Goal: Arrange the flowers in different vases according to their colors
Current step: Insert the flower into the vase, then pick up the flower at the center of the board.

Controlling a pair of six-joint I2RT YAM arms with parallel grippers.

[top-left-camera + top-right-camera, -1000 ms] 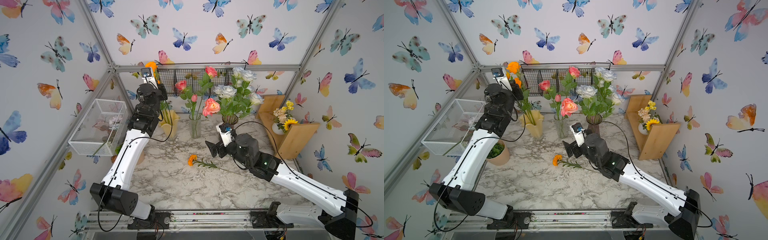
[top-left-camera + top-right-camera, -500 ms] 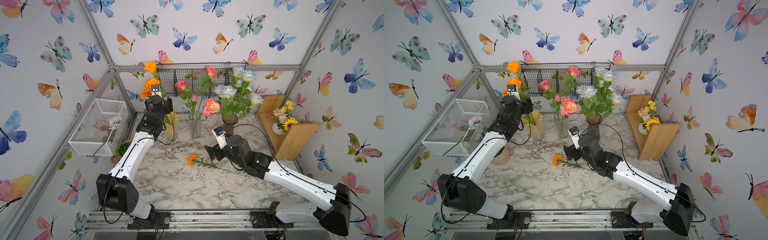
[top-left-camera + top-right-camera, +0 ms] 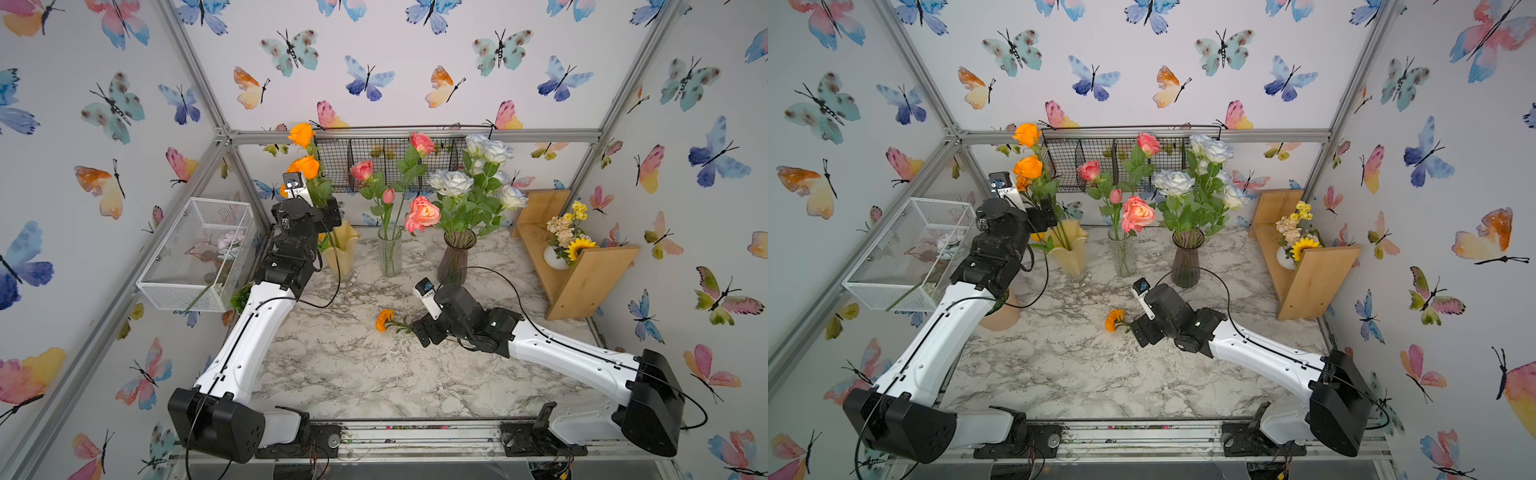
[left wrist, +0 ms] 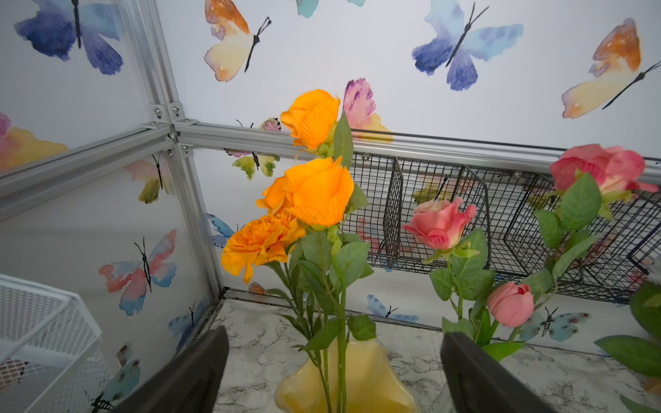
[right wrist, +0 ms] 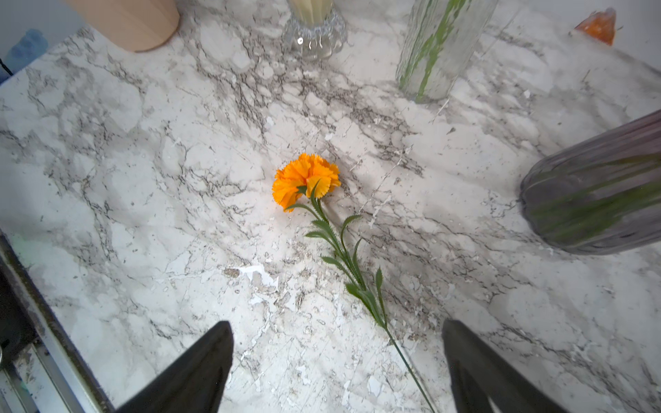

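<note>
My left gripper needs to next take hold of the stem (image 3: 392, 324) just under the bloom of the orange marigold that my right gripper hovers over.
An orange marigold (image 3: 385, 319) (image 3: 1114, 320) (image 5: 305, 180) lies on the marble table. Its green stem runs back between the fingers of my right gripper (image 3: 420, 332) (image 5: 336, 357), which hovers low over it, open. The yellow vase (image 3: 341, 249) (image 4: 357, 386) holds orange flowers (image 3: 305, 166) (image 4: 314, 193). My left gripper (image 3: 330, 214) (image 4: 334, 357) is open in front of the orange flowers, well above the height of the vase rim, with the stems standing free beyond its fingertips. Pink flowers (image 3: 422, 214) stand in the clear vase (image 3: 390, 251). White roses (image 3: 455, 183) stand in the purple vase (image 3: 456, 257).
A white wire basket (image 3: 199, 249) hangs on the left wall and a black wire rack (image 3: 374, 162) on the back wall. A wooden shelf (image 3: 590, 274) at the right carries a sunflower bouquet (image 3: 569, 237). A tan pot (image 3: 1000, 316) sits under my left arm.
My left gripper came down from high above the yellow vase and opened, letting go of an orange flower that now stands in the vase. My right gripper moved down over the marigold's stem.
</note>
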